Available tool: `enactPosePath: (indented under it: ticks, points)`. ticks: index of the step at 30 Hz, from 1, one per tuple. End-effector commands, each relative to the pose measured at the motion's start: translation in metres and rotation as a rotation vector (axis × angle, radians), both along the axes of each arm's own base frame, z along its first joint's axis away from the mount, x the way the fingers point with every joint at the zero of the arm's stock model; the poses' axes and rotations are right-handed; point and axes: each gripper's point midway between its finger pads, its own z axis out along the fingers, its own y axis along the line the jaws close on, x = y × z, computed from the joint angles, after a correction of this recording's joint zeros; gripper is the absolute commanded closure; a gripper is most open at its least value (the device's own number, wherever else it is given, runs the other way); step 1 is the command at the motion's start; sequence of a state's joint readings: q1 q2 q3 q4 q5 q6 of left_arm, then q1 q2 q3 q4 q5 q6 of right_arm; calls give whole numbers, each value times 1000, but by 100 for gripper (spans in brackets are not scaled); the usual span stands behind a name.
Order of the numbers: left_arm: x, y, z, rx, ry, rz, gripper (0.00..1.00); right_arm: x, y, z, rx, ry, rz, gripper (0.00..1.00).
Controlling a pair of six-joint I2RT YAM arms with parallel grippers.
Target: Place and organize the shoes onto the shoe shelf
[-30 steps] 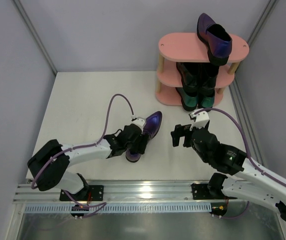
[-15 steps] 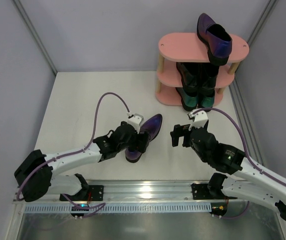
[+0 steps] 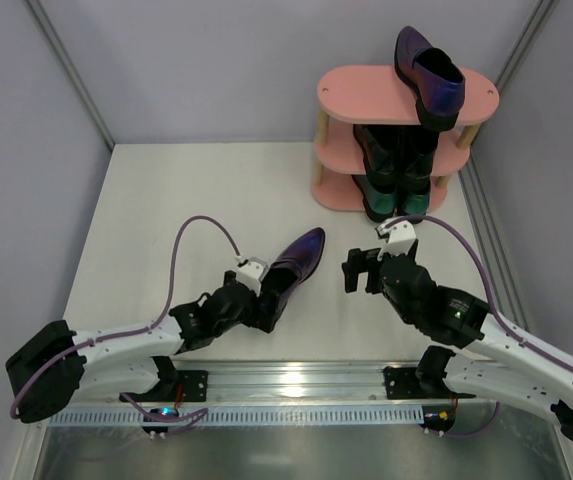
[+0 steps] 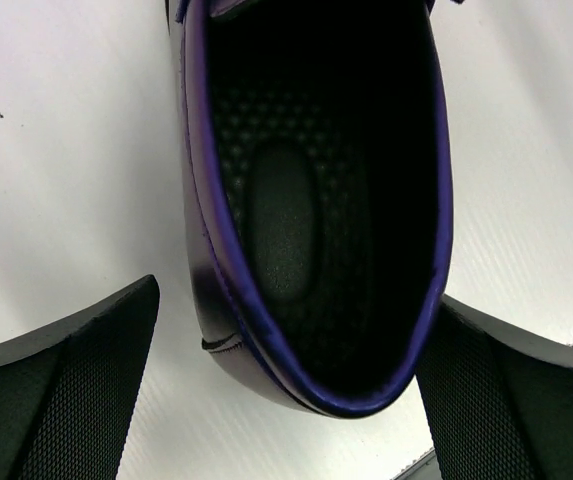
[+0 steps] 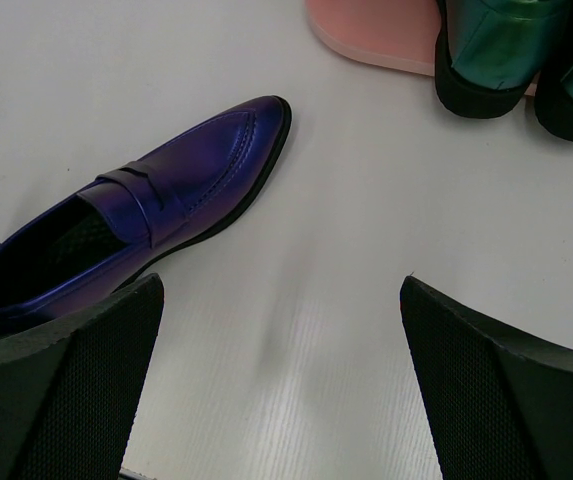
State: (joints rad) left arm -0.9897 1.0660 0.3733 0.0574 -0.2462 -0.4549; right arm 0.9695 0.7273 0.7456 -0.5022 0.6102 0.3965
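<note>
My left gripper's fingers reach just the heel end of the purple shoe. Next, I move them farther toward the toe and close on the shoe's sides [image 4: 199, 235] before I lift it.
One metallic purple shoe [image 3: 298, 256] lies on the white table with its toe toward the shelf. My left gripper [image 3: 258, 303] is open at its heel. In the left wrist view the heel [image 4: 306, 250] sits between the fingers [image 4: 76, 380], with a gap on the left side. My right gripper [image 3: 362, 270] is open over bare table to the right of that shoe [image 5: 166, 205]. The pink shoe shelf [image 3: 366, 92] stands at the back, right of centre. Another purple shoe [image 3: 429, 68] is on its top board, black shoes [image 3: 394, 152] on the middle one and green shoes [image 3: 398, 200] at the bottom.
Grey walls close the table at the back and both sides. A metal rail [image 3: 296, 380] runs along the near edge by the arm bases. The green shoes' heels [image 5: 491, 50] stick out over the shelf's bottom board [image 5: 366, 40], just beyond my right gripper [image 5: 281, 385].
My left gripper has opened, let go of the purple shoe and drawn back toward the near edge. The shoe now lies flat on the table. The right arm has not moved.
</note>
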Motion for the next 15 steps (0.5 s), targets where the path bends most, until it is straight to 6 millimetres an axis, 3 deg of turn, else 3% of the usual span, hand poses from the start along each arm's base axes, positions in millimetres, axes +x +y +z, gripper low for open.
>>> enactPosePath:
  ticks: [1,13,15]
  points:
    - [18,-12,25,-107,-85,73,0,4,3,5,13,-19,-15,0]
    - [33,-24,-3,-27,-116,150,0,3,0,2,1,-13,-21,0]
    - [34,-24,-5,-20,-121,146,4,2,-1,2,5,-13,-22,0]
